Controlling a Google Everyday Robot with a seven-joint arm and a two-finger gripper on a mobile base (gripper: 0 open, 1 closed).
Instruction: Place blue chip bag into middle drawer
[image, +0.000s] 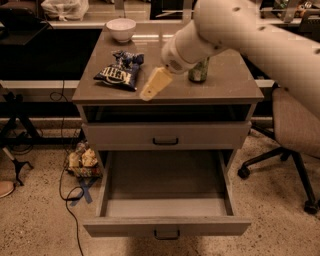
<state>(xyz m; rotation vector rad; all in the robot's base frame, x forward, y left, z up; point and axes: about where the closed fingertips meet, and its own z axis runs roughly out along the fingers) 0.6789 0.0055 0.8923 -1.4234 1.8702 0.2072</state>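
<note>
The robot's gripper needs to close on the blue chip bag's side (132, 69) that is nearest the green can, roughly halfway along that side.
The blue chip bag (119, 71) lies flat on the left part of the cabinet top (230, 85). The gripper (154, 85), with cream-coloured fingers on a white arm, hangs just above the top near its front edge. It is a short way right of the bag and does not touch it. The middle drawer (165, 181) is pulled out wide below, its grey floor bare, with a small dark handle (166, 233) on its narrow front. A taller-fronted drawer (166, 136) above it is closed.
A white bowl (121, 29) stands at the back left of the top. A green can (199, 71) stands right of the gripper, partly behind the arm. An office chair (295, 127) is on the right. Snack packs (83, 160) and a cable lie on the floor at left.
</note>
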